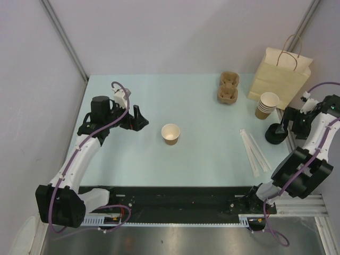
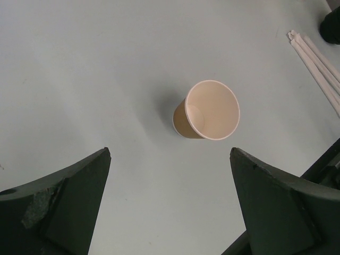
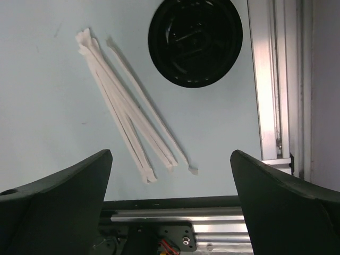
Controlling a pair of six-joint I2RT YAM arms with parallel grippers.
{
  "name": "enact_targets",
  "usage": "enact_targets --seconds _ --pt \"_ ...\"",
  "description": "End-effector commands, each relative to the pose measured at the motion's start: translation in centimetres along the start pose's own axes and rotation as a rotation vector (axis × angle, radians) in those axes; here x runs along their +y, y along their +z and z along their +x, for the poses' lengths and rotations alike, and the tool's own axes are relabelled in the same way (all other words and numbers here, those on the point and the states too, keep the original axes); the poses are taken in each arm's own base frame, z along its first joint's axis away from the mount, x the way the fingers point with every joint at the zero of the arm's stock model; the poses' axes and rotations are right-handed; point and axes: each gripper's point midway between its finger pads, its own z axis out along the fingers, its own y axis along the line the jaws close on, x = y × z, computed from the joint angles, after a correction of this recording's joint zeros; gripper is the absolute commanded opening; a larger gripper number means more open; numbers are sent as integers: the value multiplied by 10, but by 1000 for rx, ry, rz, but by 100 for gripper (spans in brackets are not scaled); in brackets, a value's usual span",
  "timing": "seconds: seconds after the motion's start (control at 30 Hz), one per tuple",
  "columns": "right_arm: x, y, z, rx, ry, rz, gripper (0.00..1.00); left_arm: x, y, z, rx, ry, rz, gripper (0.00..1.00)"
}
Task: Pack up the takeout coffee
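Note:
Next, I move my right gripper to the black lid and close it on the lid's rim (image 1: 267, 136) (image 3: 153, 57), on the side facing the white wrapped straws.
The takeout coffee cup (image 1: 170, 134) stands upright on the pale table near its middle, brown outside and white inside, with nothing in it. In the left wrist view the cup (image 2: 208, 110) sits just ahead of the fingertips, apart from them. My left gripper (image 1: 141, 119) (image 2: 170, 154) is open, a short way left of the cup, with only bare table between its fingers. My right gripper (image 1: 289, 123) (image 3: 170, 154) is open at the right edge, hovering by the black lid and holding nothing.
A tan paper bag (image 1: 279, 77) stands at the back right, with a stack of paper cups (image 1: 267, 105) in front of it. Brown cup carriers (image 1: 228, 87) lie at the back centre. A black lid (image 1: 275, 134) (image 3: 195, 40) and the straws (image 1: 255, 151) lie right. A metal rail (image 3: 265, 79) borders the table.

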Motion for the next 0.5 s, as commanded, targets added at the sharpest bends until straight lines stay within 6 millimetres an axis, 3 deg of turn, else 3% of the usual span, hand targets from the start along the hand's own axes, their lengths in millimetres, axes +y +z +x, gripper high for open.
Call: enact_targets --seconds 0.0,0.23,0.47 --pt "-13 15 8 85 69 -23 100 -9 -2 -21 -53 24 21 100" --pt "-29 34 -14 38 143 69 93 -5 -1 -23 -58 35 -1 100" --pt "-40 41 -25 36 173 170 78 0 3 -22 -57 23 -21 99"
